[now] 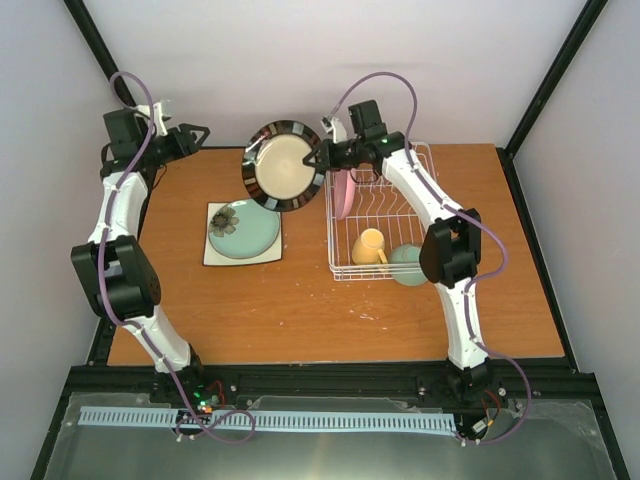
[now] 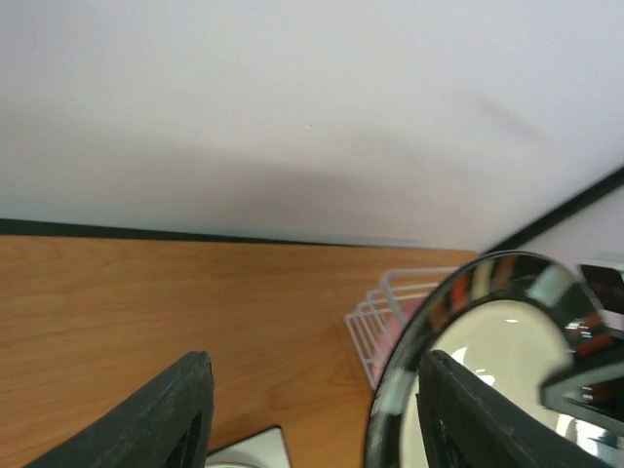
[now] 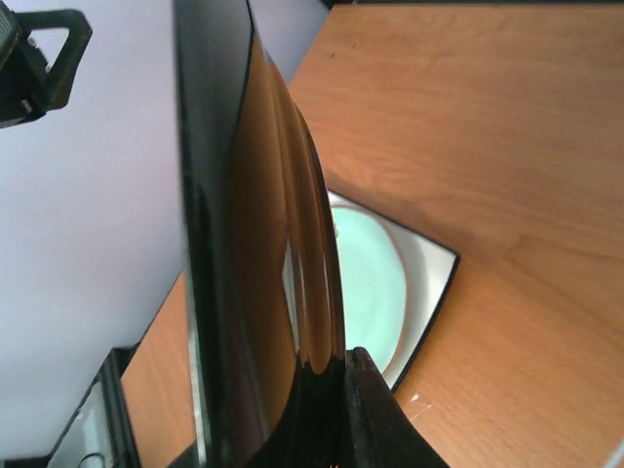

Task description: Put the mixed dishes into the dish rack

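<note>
My right gripper should release the black-rimmed cream plate upright in the rack [image 1: 364,188] beside the pink plate, behind the yellow mug.
My right gripper [image 1: 322,155] is shut on the rim of the black-rimmed cream plate [image 1: 283,165] and holds it upright in the air, just left of the white wire dish rack [image 1: 420,215]. In the right wrist view the plate [image 3: 244,244] is edge-on between the jaws of that gripper [image 3: 331,409]. The pink plate [image 1: 343,193], yellow mug [image 1: 368,246] and mint-green bowl [image 1: 407,265] are in the rack. The mint-green plate [image 1: 243,228] lies on the white square plate [image 1: 218,255] on the table. My left gripper [image 1: 195,135] is open and empty at the back left, facing the held plate [image 2: 507,341].
The wooden table [image 1: 300,310] ends at a wall behind and black frame posts at the back corners. The rack's corner [image 2: 375,317] and the pink plate [image 2: 414,317] show in the left wrist view. The left gripper [image 3: 39,58] shows in the right wrist view beyond the plate.
</note>
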Controlling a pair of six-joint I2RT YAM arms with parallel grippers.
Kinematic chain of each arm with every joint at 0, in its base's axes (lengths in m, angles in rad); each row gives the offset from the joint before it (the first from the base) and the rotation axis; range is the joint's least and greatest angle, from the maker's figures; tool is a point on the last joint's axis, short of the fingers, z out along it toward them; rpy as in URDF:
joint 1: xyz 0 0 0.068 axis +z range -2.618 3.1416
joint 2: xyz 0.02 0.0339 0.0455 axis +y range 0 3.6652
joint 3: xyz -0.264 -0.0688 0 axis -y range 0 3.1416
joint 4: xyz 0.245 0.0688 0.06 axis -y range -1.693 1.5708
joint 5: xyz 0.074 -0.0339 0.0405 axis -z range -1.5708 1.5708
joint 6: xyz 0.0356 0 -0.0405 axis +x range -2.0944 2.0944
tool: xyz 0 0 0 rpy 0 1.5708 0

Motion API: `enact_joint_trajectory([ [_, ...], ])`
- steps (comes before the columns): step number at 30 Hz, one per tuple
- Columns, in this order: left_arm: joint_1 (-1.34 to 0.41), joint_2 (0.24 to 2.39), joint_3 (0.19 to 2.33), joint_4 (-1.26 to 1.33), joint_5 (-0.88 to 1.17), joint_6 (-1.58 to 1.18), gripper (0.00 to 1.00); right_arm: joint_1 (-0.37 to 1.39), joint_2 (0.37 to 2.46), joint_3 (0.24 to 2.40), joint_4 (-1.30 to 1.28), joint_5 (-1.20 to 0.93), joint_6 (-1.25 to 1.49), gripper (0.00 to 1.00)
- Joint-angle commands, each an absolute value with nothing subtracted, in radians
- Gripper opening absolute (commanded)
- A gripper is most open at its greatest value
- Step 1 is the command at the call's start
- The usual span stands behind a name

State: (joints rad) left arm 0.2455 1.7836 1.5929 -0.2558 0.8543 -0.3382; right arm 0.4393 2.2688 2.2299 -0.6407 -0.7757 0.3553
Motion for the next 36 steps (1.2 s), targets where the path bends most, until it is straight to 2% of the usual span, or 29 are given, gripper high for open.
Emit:
enact_joint_trajectory([
  [1,0.247,1.737,1.65,-0.293,0.677,-0.276,0.58,0.428,2.105,2.337,-0.592,-0.692,0.322,0.03],
  [4,0.248,1.741,1.657,-0.301,0.644,-0.27,0.57,0.416,2.054,2.333,-0.623,-0.576,0.296,0.03],
  [8,0.247,1.745,1.665,-0.309,0.603,-0.266,0.56,0.408,1.956,2.293,-0.696,-0.299,0.248,0.03],
  [14,0.247,1.757,1.693,-0.333,0.554,-0.255,0.55,0.379,1.733,2.039,-0.65,0.079,0.292,0.03],
  [18,0.247,1.766,1.706,-0.349,0.542,-0.249,0.55,0.359,1.674,1.969,-0.73,0.252,0.332,0.03],
  [25,0.248,1.778,1.709,-0.387,0.524,-0.236,0.53,0.348,1.741,2.004,-0.988,0.328,0.389,0.03],
  [36,0.247,1.758,1.667,-0.407,0.497,-0.221,0.52,0.353,1.833,2.015,-1.042,0.296,0.39,0.03],
])
